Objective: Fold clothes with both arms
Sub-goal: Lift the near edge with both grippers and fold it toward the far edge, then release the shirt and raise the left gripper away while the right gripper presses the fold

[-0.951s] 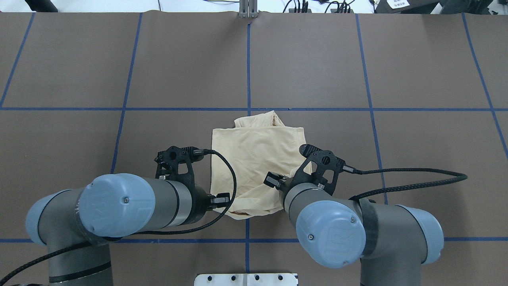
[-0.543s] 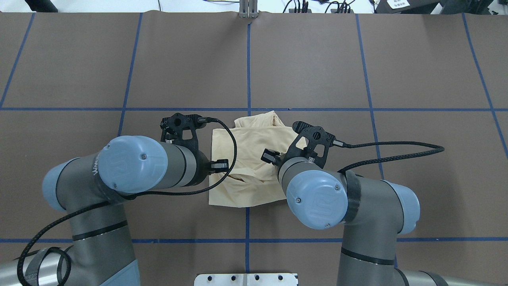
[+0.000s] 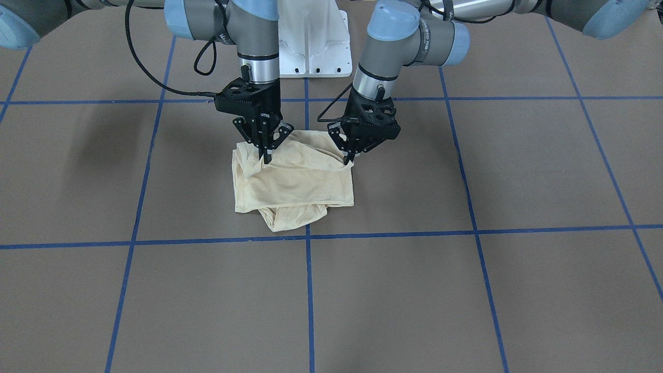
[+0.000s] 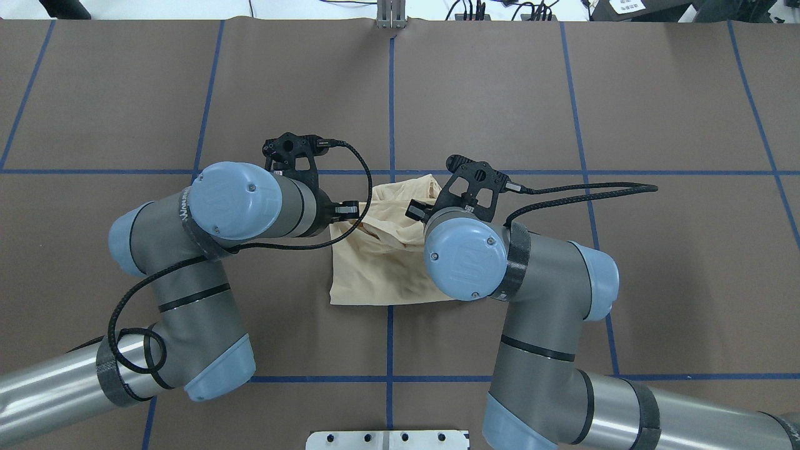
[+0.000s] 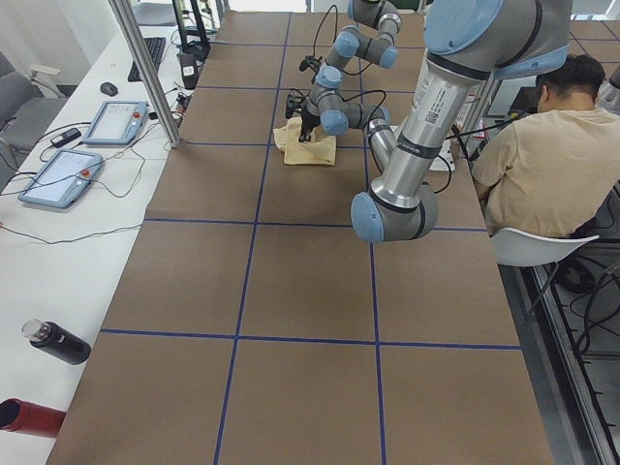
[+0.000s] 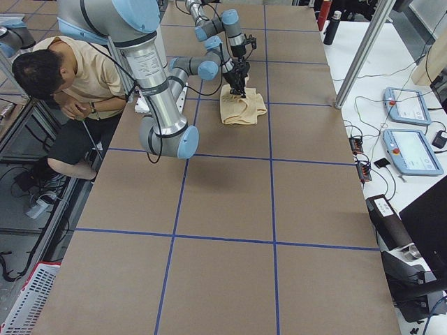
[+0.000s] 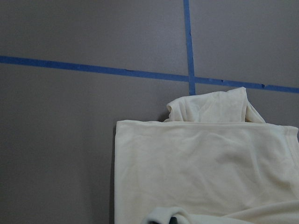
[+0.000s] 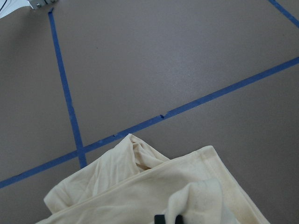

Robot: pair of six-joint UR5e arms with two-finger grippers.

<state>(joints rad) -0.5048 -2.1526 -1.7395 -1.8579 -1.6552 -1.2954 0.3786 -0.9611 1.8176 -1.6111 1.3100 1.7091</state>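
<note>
My right gripper is holding the shirt's flap by a bunched end. Next, I lay it down and take the flap nearer its middle [image 3: 296,164] to pull it forward.
The pale cream-yellow T-shirt [image 3: 295,181] lies folded small on the brown table, near the middle; its print is hidden. My left gripper [image 3: 348,158] is shut on the shirt's raised edge at the right of the front-facing view. My right gripper [image 3: 265,156] is shut on the raised fabric at the left of that view. Both hold the fabric a little above the pile. In the overhead view the shirt [image 4: 375,275] is partly hidden by both wrists. The left wrist view shows the shirt [image 7: 210,158], and the right wrist view shows it [image 8: 140,186] with fabric bunched at the fingertips.
Blue tape lines [image 4: 390,94] mark a grid on the table. The white pedestal base [image 3: 311,41] stands at the robot's edge. A seated person [image 5: 542,165] is beside the table. Teach pendants [image 6: 405,105] and bottles [image 5: 58,341] lie on the side bench.
Both grippers have moved away from the robot, carrying the shirt's near edge up and over the rest toward its far edge. Both stay shut on the fabric.
</note>
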